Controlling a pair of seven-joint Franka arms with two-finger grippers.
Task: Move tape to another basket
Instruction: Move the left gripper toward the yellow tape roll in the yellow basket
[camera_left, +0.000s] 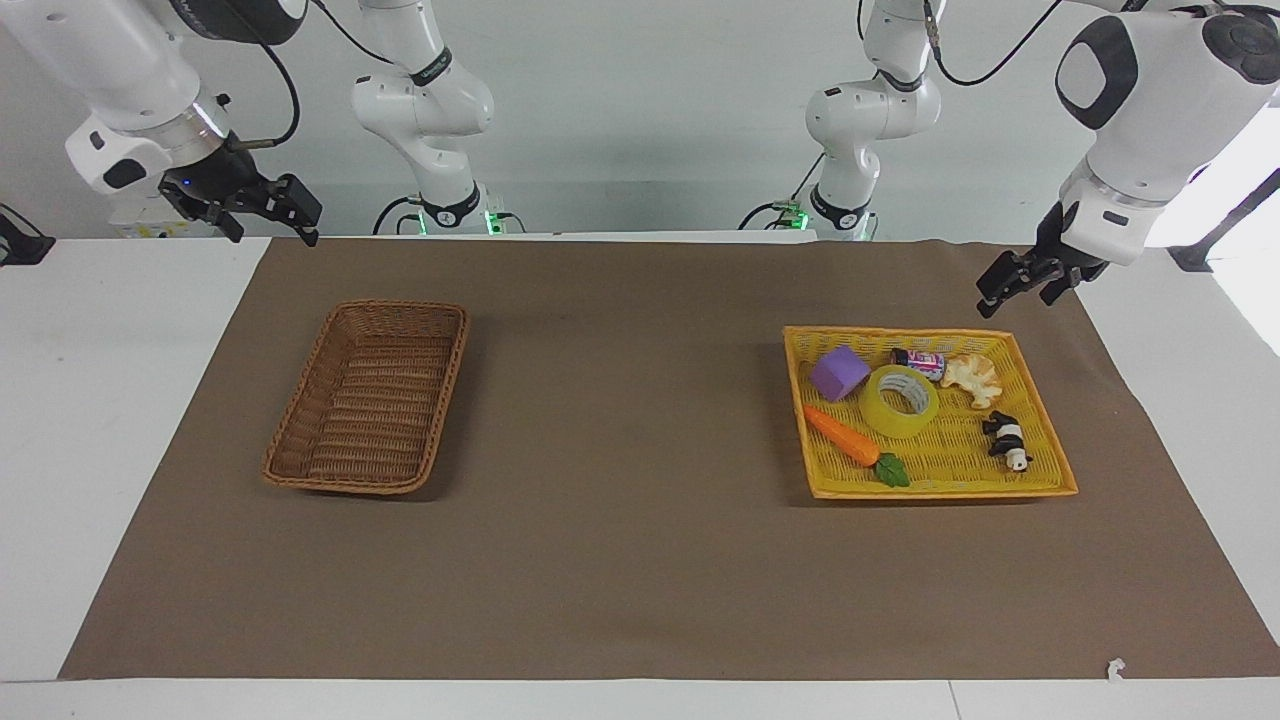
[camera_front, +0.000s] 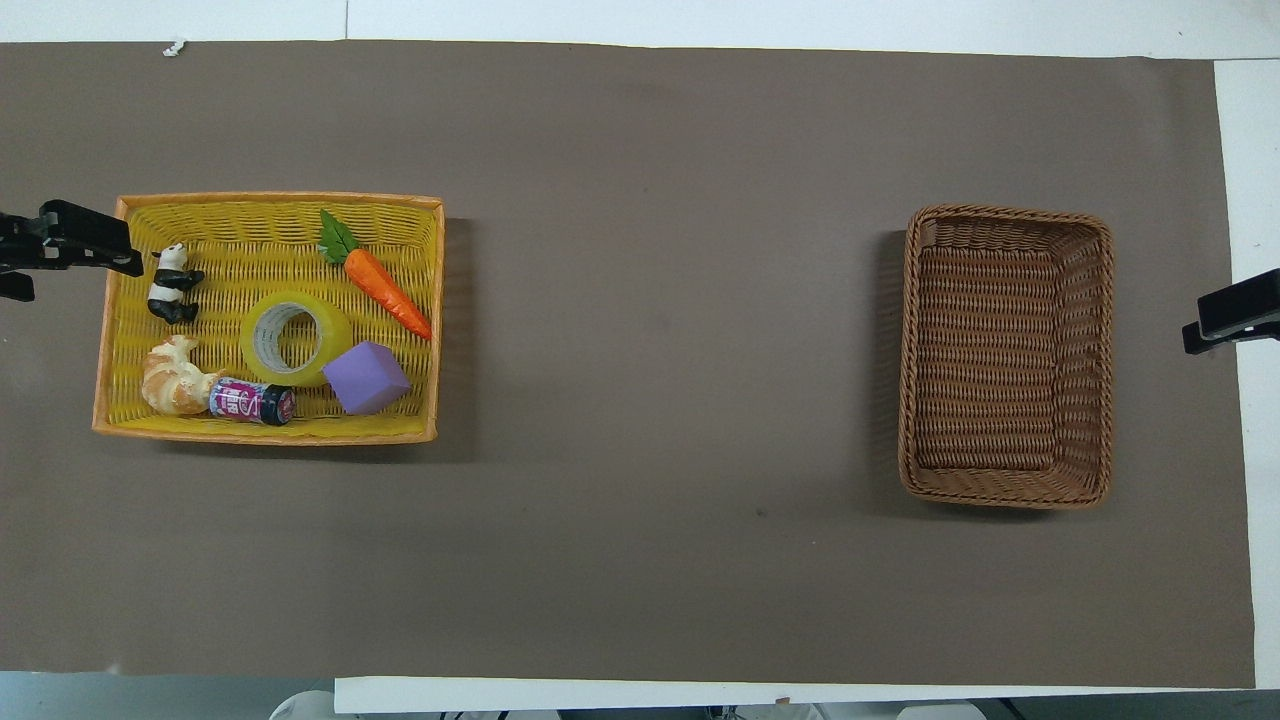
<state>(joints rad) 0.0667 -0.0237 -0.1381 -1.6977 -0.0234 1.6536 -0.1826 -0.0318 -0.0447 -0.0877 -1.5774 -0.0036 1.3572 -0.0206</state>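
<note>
The tape's side (camera_front: 259, 340) that faces the panda figure and the croissant should be next for my left gripper to go to and close on.
The tape (camera_left: 902, 401), a yellow translucent roll with a whitish core, lies flat in the middle of the yellow tray-basket (camera_left: 1040, 412) at the left arm's end; it also shows in the overhead view (camera_front: 295, 338). The dark brown wicker basket (camera_left: 400, 315) stands empty at the right arm's end, also seen from overhead (camera_front: 1098, 360). My left gripper (camera_left: 1015, 300) hangs open and empty in the air over the mat beside the yellow tray's edge, seen from overhead too (camera_front: 70, 262). My right gripper (camera_left: 273, 235) (camera_front: 1215, 330) is open and empty, raised over the mat's edge beside the brown basket.
In the yellow tray around the tape lie a purple block (camera_left: 839, 372), a toy carrot (camera_left: 845, 438), a small can (camera_left: 918, 362), a croissant (camera_left: 973, 378) and a panda figure (camera_left: 1006, 439). A brown mat (camera_left: 640, 480) covers the table.
</note>
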